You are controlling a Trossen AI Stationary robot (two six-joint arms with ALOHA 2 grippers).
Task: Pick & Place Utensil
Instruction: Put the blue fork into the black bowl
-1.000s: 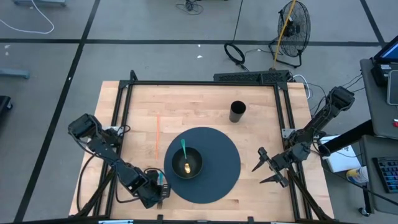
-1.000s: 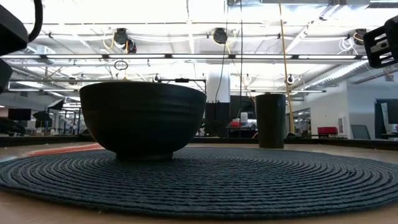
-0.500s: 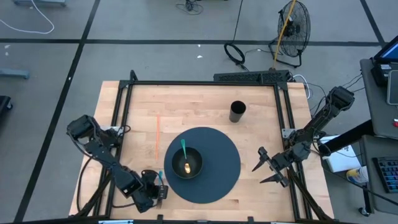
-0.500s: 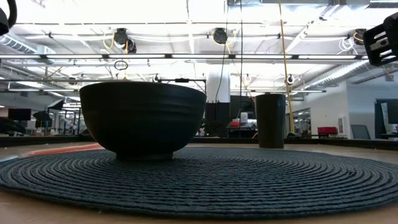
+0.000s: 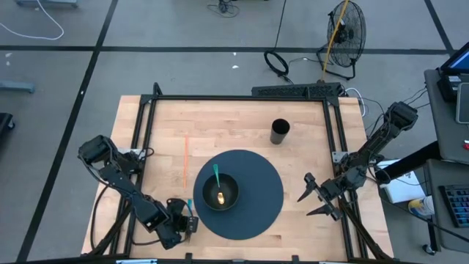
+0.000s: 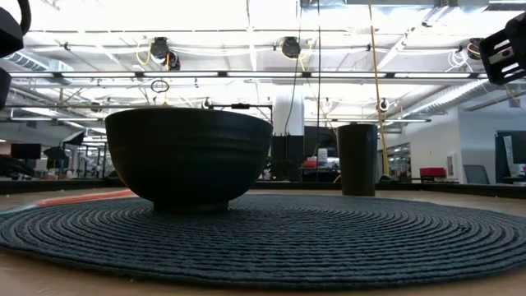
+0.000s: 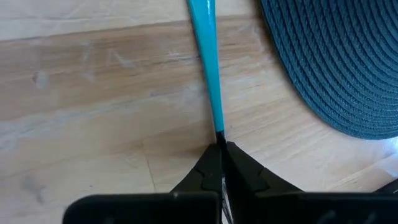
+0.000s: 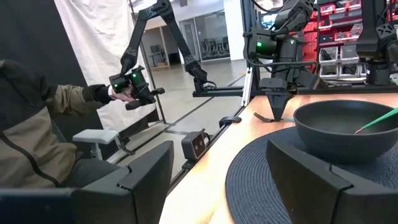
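The utensil's thin black neck is pinched in my left gripper, so that gripper should open and take the teal handle's lower end (image 7: pixel 217 120) before lifting.
A teal-handled utensil (image 7: pixel 208 68) lies on the wooden table just left of the round dark mat (image 5: pixel 242 194), near the front edge. My left gripper (image 7: pixel 222 147) points down at it, shut on the handle's end; it also shows in the high view (image 5: pixel 187 221). A black bowl (image 5: pixel 220 191) stands on the mat and holds another utensil (image 5: pixel 218 183) with a green handle and a gold head. My right gripper (image 5: pixel 311 204) hangs open and level off the mat's right edge, touching nothing. My left gripper pinches the fork's neck, where the teal handle (image 7: pixel 218 129) meets the head, between its two fingertips (image 7: pixel 208 168). The fingers come from above, pointing steeply down, in line with the handle. The rest of the handle lies along the table and runs out of the wrist view.
A black cup (image 5: pixel 279 132) stands on the wood behind the mat. A black metal frame (image 5: pixel 238 97) borders the table. In the right wrist view a seated person (image 8: pixel 37 137) beyond the table's left side holds a hand controller (image 8: pixel 134 87).
My left arm's wrist has swung a little toward the table's left edge and tipped, while the fingertips stay at the teal handle's end. The teal utensil has shifted a little. My right arm has kept still.
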